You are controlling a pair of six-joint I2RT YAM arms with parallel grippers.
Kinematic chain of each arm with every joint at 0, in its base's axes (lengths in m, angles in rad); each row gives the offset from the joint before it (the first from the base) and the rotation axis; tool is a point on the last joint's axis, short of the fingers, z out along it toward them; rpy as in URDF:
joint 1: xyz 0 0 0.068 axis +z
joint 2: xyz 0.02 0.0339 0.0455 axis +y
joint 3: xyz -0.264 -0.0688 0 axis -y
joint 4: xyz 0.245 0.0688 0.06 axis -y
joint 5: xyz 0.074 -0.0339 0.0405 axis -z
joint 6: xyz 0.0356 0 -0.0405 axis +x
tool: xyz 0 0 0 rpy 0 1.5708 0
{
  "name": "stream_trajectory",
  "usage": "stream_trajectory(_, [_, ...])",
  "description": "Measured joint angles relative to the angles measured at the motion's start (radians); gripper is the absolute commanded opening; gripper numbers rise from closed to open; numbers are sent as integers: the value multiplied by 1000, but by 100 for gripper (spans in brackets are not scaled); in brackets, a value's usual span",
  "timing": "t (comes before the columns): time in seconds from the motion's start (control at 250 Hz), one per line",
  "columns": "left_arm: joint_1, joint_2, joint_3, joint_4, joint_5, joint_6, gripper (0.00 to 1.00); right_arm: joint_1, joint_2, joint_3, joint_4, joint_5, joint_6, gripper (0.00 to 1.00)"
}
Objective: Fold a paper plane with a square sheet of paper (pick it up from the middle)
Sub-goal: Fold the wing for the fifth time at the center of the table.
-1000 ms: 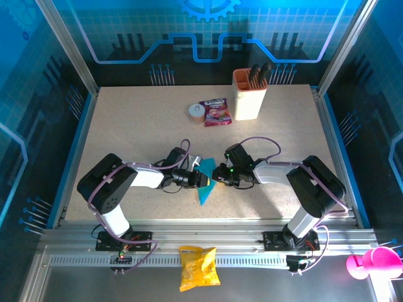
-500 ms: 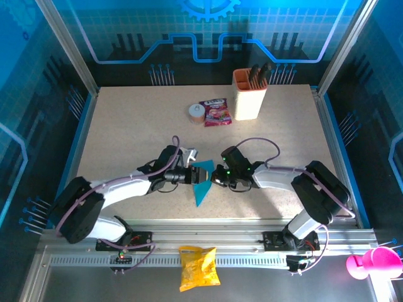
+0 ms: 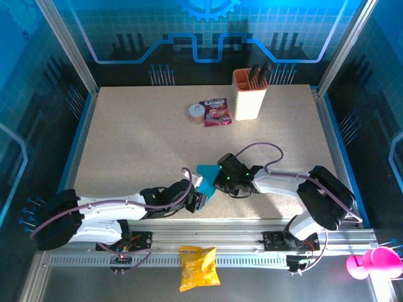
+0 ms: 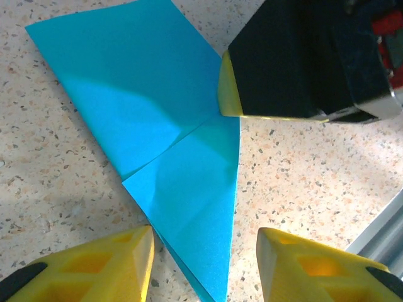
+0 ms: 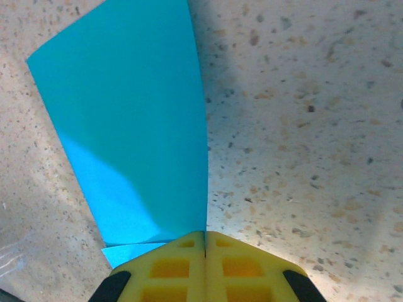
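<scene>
The left gripper straddles the paper's narrow tip, while only the right gripper holds down the paper's long edge, so next the left gripper pinches that edge nearer the middle (image 4: pixel 233 204).
The square sheet of paper (image 3: pixel 203 175) is cyan-blue and folded to a narrow pointed shape, lying on the speckled table near its front middle. In the left wrist view the paper (image 4: pixel 164 126) points toward the camera, its tip between my two yellow fingers. My left gripper (image 3: pixel 198 201) (image 4: pixel 204 251) is open and astride that tip without touching it. My right gripper (image 3: pixel 218 182) (image 4: pixel 296 63) sits at the paper's right edge. In the right wrist view the paper (image 5: pixel 126 126) runs with its straight edge into the seam of the right gripper (image 5: pixel 205 236), which is shut on it.
At the back stand a tan holder (image 3: pixel 249 94) with dark tools, a red-purple snack packet (image 3: pixel 215 112) and a small roll (image 3: pixel 196 112). A yellow crisp bag (image 3: pixel 198 267) lies in front of the base rail. The metal rail (image 4: pixel 384 226) is close to the left gripper.
My left gripper has opened and drawn back toward the near edge, letting go of the paper. The right gripper has shut at the paper's edge and shifted slightly toward the front.
</scene>
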Motion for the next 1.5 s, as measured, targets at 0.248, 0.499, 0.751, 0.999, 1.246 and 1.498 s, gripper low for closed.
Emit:
stream_trajectory(0.248, [-87,161,45,11,-93,59,50,4,-23,0,-30,23,27,0])
stream_trajectory(0.499, [-91,226,101,64,-119,113,50,4,-30,0,-41,26,36,0])
stream_trajectory(0.751, [-95,253,108,86,-121,130,50,4,-30,0,-40,24,41,0])
stream_trajectory(0.999, [-104,274,108,106,-130,138,49,4,-41,0,-41,21,48,0])
stream_trajectory(1.246, [-113,293,107,132,-176,145,40,3,-61,0,-47,25,55,0])
stream_trajectory(1.498, [-118,309,105,157,-209,146,30,1,-64,-1,-47,27,63,0])
